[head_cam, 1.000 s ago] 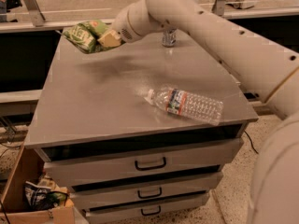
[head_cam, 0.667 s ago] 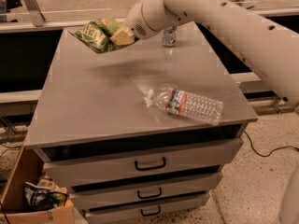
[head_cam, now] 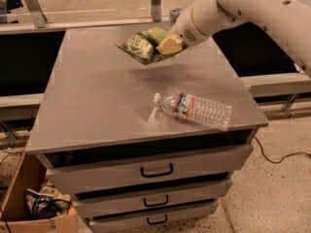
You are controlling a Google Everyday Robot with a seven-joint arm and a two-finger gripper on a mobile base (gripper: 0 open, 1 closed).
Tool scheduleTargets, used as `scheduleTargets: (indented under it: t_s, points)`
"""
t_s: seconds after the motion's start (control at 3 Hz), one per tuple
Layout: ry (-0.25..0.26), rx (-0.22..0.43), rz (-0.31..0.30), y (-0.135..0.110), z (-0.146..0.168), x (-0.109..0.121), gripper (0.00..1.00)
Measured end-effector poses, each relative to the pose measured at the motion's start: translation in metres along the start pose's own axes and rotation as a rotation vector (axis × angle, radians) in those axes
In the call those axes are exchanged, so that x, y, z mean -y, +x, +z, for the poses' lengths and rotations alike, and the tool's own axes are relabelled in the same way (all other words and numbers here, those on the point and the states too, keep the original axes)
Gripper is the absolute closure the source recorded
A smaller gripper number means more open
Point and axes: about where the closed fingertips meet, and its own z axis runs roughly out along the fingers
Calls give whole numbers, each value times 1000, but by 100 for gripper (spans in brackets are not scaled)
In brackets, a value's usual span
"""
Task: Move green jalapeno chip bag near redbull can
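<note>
Next, my gripper sets the green jalapeno chip bag down just in front of the redbull can (head_cam: 175,49). The bag now hangs above the cabinet top.
My gripper (head_cam: 166,44) is shut on the green jalapeno chip bag (head_cam: 141,46) and holds it in the air above the far middle of the grey cabinet top (head_cam: 97,101). The bag is crinkled, with pale lettering facing up. The redbull can (head_cam: 175,14) stands at the far edge of the top, just behind my wrist; only its shiny top and a little of its body show. The bag is a short way in front and to the left of the can.
A clear plastic water bottle (head_cam: 194,108) lies on its side near the front right of the top. Drawers (head_cam: 155,171) are below. A cardboard box (head_cam: 34,203) with clutter stands on the floor at the left. A metal rail (head_cam: 97,23) runs behind.
My arm has carried the bag to the right, from the far left of the top toward the can. The bottle has not moved.
</note>
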Motion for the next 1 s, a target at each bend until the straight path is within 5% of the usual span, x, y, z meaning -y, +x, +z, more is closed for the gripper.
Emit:
scheduleTargets:
  t_s: [1.0]
  points:
    - [-23,-97,-48,54,2,49,100]
